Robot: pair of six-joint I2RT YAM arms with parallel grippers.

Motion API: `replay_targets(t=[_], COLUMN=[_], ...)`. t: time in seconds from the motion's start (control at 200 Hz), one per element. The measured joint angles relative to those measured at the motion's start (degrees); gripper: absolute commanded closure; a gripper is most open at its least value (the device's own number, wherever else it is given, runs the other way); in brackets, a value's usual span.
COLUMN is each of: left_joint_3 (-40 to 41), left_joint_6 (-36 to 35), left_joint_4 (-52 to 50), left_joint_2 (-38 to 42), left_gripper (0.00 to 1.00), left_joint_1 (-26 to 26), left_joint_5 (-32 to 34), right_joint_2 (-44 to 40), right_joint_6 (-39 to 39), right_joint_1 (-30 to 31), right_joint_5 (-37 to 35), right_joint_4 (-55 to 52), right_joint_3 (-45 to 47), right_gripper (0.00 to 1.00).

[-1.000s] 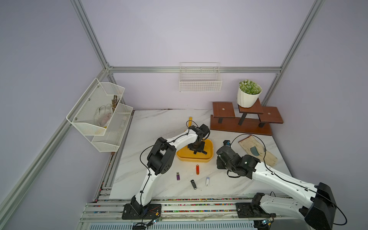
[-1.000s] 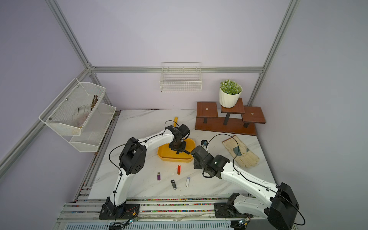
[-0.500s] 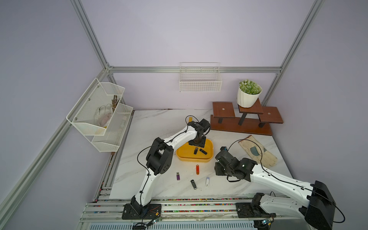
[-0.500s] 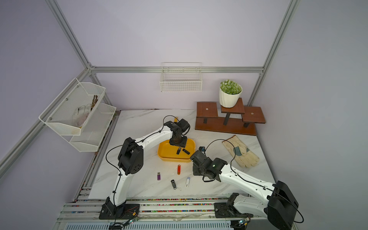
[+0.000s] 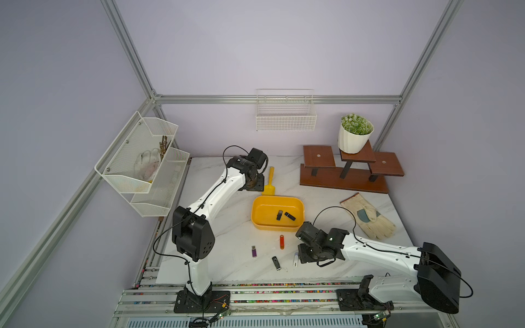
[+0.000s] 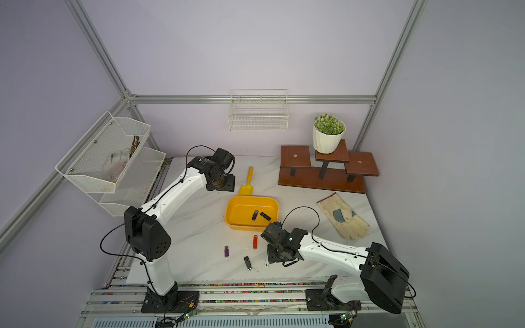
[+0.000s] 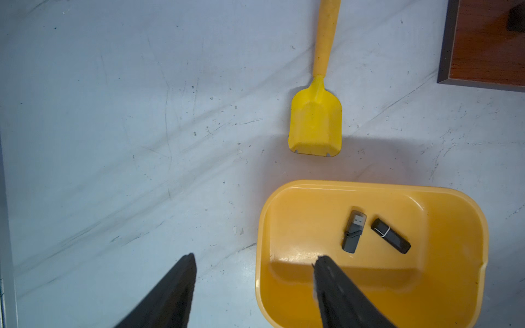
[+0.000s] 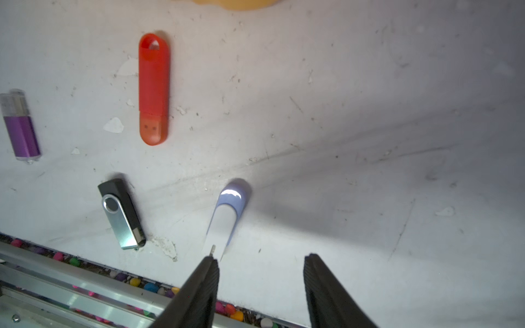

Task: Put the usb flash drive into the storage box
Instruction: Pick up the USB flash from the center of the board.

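Observation:
The purple usb flash drive lies in front of the storage box, and I should next grip its body point(image 5: 254, 253) with my left gripper.
The storage box point(image 5: 254, 213), a shallow yellow tub, sits mid-table and holds two black usb flash drives point(image 5: 279, 215) point(image 5: 290, 216), also seen in the left wrist view point(image 7: 353, 235) point(image 7: 390, 235). My left gripper point(image 7: 254, 258) is open and empty, hovering off the box's back left corner. Several more drives lie in front of the box: red point(image 8: 154, 88), purple point(image 8: 21, 127), black with a silver swivel point(image 8: 122, 213) and white point(image 8: 225, 218). My right gripper point(image 8: 261, 259) is open and empty, low over the table. The white drive's end lies just past one fingertip.
A small yellow scoop point(image 5: 270, 181) lies behind the box, next to the left wrist. A wooden stand point(image 5: 343, 176) with a potted plant point(image 5: 355, 136) is back right, a work glove point(image 5: 369, 218) at the right, and wire shelves point(image 5: 142, 170) on the left. The metal rail point(image 8: 71, 298) runs along the table's front edge.
My left gripper lifted out of the box, drew back to the left and opened; two black drives now show inside. My right gripper moved forward and down beside the white drive, opening.

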State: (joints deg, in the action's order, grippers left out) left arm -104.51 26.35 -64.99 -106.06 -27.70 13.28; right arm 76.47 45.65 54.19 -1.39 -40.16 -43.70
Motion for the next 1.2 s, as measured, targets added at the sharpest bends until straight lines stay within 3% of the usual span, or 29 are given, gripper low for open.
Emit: replay_targets(t=[0.49,1.2], left_joint_3=[26.5,32.1], left_joint_6=[3.4,5.6], left_joint_4=[2.4,4.1], left_joint_2=[13.2,17.2], left_gripper=[0.28,0.27], left_joint_1=[-0.8,-1.9], left_joint_5=[-2.4,-3.9], right_joint_2=[8.4,15.6], right_joint_6=[2.1,3.0], right_joint_1=[3.1,3.5], right_joint_5=[0.8,-2.7], right_joint_4=[1.2,1.9], right_joint_3=[-3.0,-7.3], right_gripper=[0.46,0.61])
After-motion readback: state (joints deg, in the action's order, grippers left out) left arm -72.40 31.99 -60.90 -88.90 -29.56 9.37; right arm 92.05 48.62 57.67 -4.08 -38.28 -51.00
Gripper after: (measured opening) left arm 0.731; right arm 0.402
